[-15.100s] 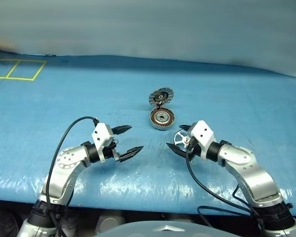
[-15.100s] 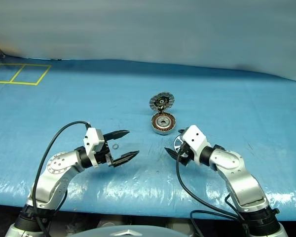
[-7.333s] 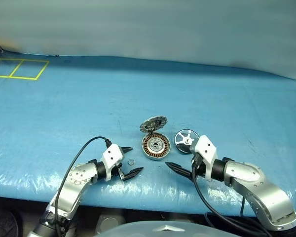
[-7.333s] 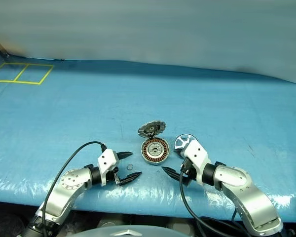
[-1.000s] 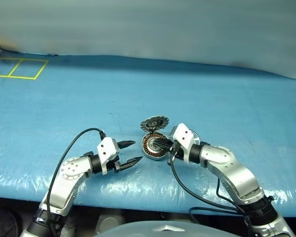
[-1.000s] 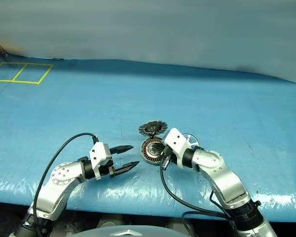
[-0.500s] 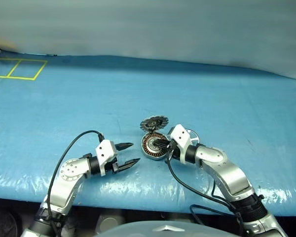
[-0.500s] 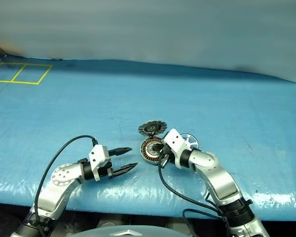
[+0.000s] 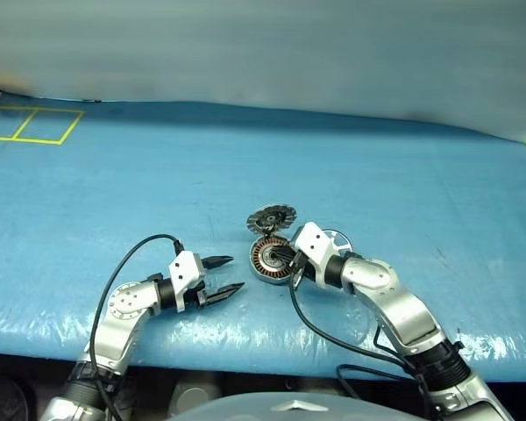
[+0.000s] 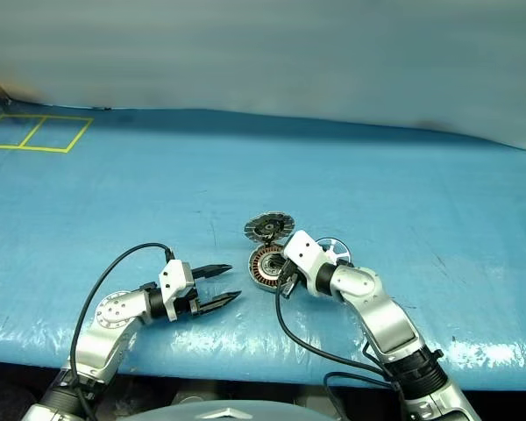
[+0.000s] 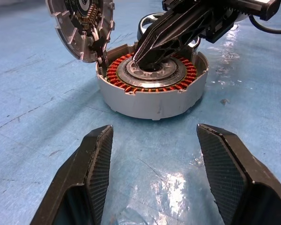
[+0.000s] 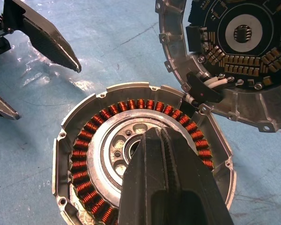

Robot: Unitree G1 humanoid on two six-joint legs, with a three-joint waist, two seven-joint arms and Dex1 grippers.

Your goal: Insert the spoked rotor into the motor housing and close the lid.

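Note:
My right gripper needs to lift clear, open and take the spoked rotor (image 9: 340,239) by its centre, because its shut, empty fingers are covering the centre of the motor housing.
The motor housing (image 9: 265,260) lies open on the blue sheet, its copper windings (image 12: 82,154) ringing a metal centre. Its hinged lid (image 9: 272,216) stands tilted up at the far side, segmented inner face (image 12: 234,51) showing. My right gripper (image 9: 278,257) is shut with nothing in it, its tips down at the housing's centre hub (image 11: 152,70). The spoked rotor (image 10: 334,249) lies flat on the sheet just right of the housing, partly hidden behind my right wrist. My left gripper (image 9: 226,274) is open, low over the sheet, a short way left of the housing (image 11: 152,93) and pointing at it.
A blue plastic sheet (image 9: 403,193) covers the table, whose front edge runs just below both arms. Yellow tape squares (image 9: 31,123) mark the far left corner. A grey wall rises behind the table.
Both grippers have sunk a little toward the sheet. The right one's shut tips stay at the housing's centre and the left one stays open. Housing, lid and rotor have not moved.

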